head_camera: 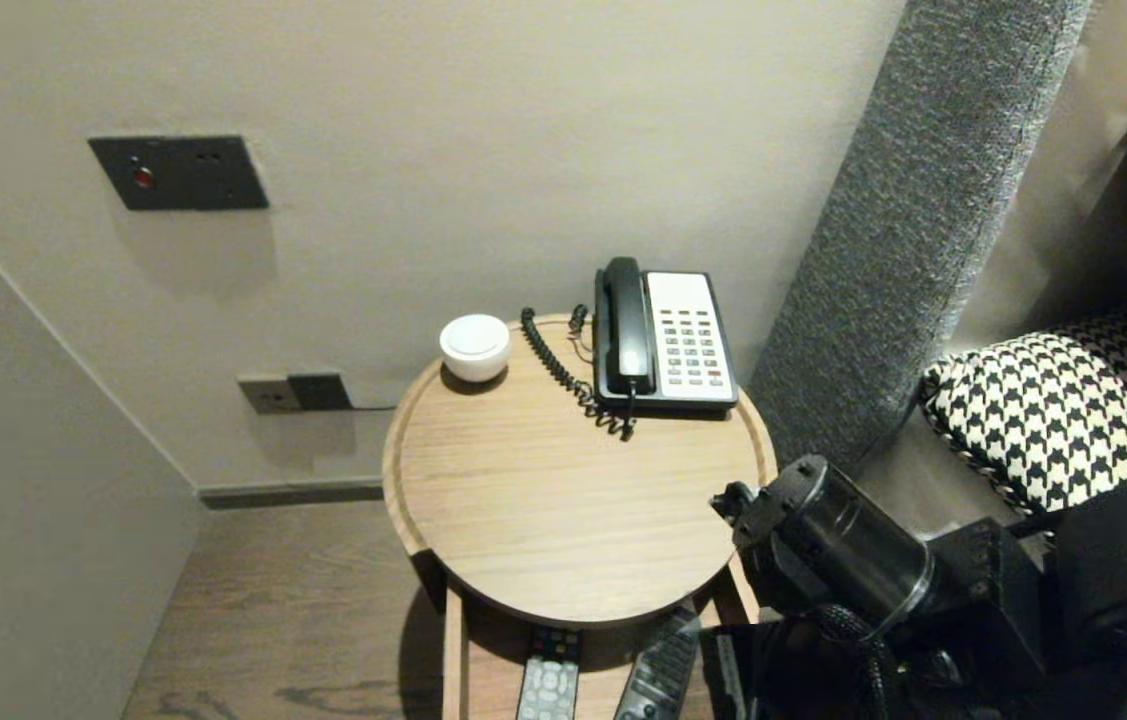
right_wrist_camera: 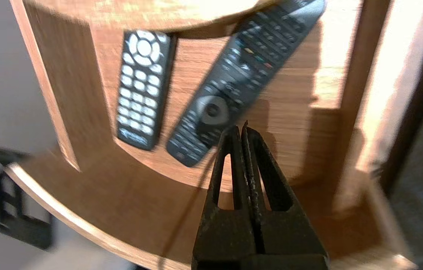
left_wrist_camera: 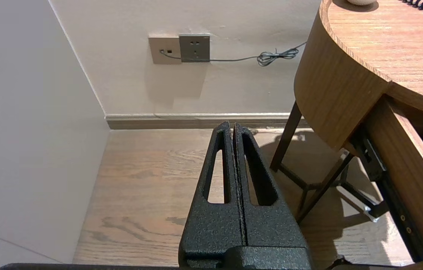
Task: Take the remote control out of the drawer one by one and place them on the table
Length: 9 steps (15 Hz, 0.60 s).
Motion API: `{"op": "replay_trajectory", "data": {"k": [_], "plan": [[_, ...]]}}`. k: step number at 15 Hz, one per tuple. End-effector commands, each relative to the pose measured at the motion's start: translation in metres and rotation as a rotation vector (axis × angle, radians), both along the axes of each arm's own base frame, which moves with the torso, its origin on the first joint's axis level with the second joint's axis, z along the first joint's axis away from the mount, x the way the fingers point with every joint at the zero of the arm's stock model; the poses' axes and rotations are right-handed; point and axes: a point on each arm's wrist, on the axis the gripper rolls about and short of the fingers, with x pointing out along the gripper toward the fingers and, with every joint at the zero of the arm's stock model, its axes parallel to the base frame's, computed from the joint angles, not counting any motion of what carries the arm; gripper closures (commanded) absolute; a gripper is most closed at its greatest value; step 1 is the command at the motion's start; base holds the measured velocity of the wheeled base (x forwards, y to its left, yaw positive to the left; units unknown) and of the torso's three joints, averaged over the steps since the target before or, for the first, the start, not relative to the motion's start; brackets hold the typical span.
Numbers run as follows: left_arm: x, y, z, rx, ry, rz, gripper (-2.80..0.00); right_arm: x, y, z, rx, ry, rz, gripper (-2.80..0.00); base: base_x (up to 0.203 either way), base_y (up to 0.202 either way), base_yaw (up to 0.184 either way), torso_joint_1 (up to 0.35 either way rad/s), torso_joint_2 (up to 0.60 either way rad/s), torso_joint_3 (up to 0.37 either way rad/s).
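Next, my right gripper grips the longer remote's middle (head_camera: 646, 706) (right_wrist_camera: 233, 85), just past its pale ring of buttons toward the tabletop.
A round wooden side table (head_camera: 543, 520) has its drawer (right_wrist_camera: 83, 195) pulled out. Two black remotes lie in the drawer: a short one (right_wrist_camera: 142, 88) (head_camera: 548, 688) and a longer one (right_wrist_camera: 241, 71) (head_camera: 661, 672) lying slanted beside it. My right gripper (right_wrist_camera: 240, 129) is shut and empty, hovering above the drawer near the longer remote's lower end. In the head view only the right arm's wrist (head_camera: 823, 540) shows, at the table's right front. My left gripper (left_wrist_camera: 232, 127) is shut and empty, parked low over the wooden floor to the left of the table.
On the tabletop stand a desk phone (head_camera: 663, 340) with a coiled cord and a small white round device (head_camera: 474, 346). A wall socket (left_wrist_camera: 194, 48) with a cable is behind the table. A houndstooth cushion (head_camera: 1053, 420) and grey headboard (head_camera: 923, 220) are on the right.
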Motion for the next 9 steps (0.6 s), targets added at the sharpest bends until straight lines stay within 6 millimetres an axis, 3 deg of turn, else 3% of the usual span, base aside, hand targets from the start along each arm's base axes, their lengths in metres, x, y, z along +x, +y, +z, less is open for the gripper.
{"op": "replay_trajectory", "data": {"k": [1,5,9], "plan": [[0.0,0.0,0.0,0.0,-0.001,0.001,0.0,0.009,0.014,-0.009,0.008,0.041,-0.068,-2.8,0.0,0.0,0.0,0.0,0.0,0.0],[0.0,0.0,0.0,-0.002,-0.001,0.001,0.0,0.009,0.011,-0.014,-0.003,0.054,-0.113,-2.8,0.0,0.0,0.0,0.0,0.0,0.0],[0.0,0.0,0.0,-0.001,-0.001,0.001,0.0,0.003,0.009,-0.037,-0.083,0.098,-0.107,-2.8,0.0,0.0,0.0,0.0,0.0,0.0]]}}
